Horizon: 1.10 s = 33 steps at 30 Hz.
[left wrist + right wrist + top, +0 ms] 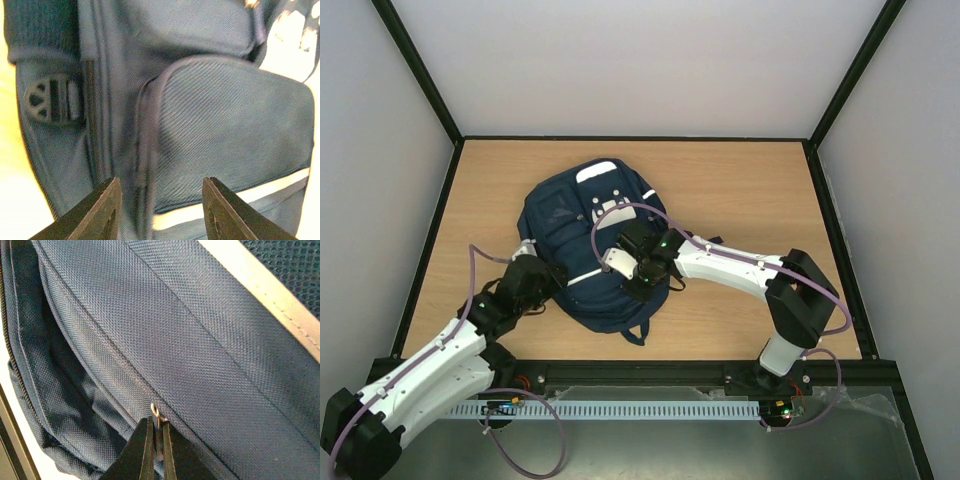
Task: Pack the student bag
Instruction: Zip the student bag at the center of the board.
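I have the zipper pull in my right gripper while the bag's piped seam lies free, so I should pinch the seam (149, 212) beside the white stripe with my left gripper before pulling.
The student bag (570, 215), navy with white stripes, lies flat on the wooden table. My left gripper (548, 278) is at its lower left edge. In the left wrist view that gripper (161, 192) stands open over a ribbed side pocket (230, 130) and its piped seam, with nothing pinched between the fingers (107, 205). My right gripper (640, 287) rests on the bag's right side. Seen from the right wrist, it (158, 422) is shut on a small metal zipper pull (156, 411) along a zip seam of the bag (200, 340).
Black frame rails border the table (750, 190) on all sides. A slotted cable duct (640, 409) runs along the near edge between the arm bases. A dark strap buckle (50, 100) sits on the bag's side, and a loop strap (638, 335) trails from its bottom.
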Tool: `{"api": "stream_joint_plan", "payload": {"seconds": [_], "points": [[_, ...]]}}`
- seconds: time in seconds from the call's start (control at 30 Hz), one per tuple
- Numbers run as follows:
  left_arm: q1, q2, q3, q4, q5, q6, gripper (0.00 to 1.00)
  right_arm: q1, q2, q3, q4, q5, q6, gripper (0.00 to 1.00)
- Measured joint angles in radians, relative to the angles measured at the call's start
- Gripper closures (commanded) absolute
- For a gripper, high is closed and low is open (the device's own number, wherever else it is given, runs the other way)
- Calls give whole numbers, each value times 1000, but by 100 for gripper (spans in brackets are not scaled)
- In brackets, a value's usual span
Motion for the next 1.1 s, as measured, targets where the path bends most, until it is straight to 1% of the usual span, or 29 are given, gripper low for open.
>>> {"api": "stream_joint_plan", "payload": {"seconds": [0.07,0.13,0.3,0.37,0.43,0.63,0.8,0.97,1.03,1.07,1.1], "points": [[0,-1,-24,-7,38,-23,48,0,2,0,-4,-5,3,99],[-2,-20,-50,-25,66,-47,46,0,2,0,-4,-6,3,99],[-6,-110,-103,-47,100,-114,46,0,2,0,-5,-6,3,99],[-6,-118,-118,-31,112,-129,47,0,2,0,-4,-6,3,99],[-6,-102,-134,1,132,-135,49,0,2,0,-4,-6,3,99],[-6,-18,-145,95,166,-129,62,0,2,0,-5,-6,3,99],[-6,6,-145,124,172,-116,68,0,2,0,-4,-6,3,99],[-6,17,-146,168,185,-112,67,0,2,0,-5,-6,3,99],[-6,27,-147,177,193,-111,64,0,2,0,-5,-6,6,99],[-6,35,-147,185,198,-109,64,0,2,0,-5,-6,6,99],[-6,39,-147,187,199,-108,68,-1,3,0,-5,-6,7,99]]}}
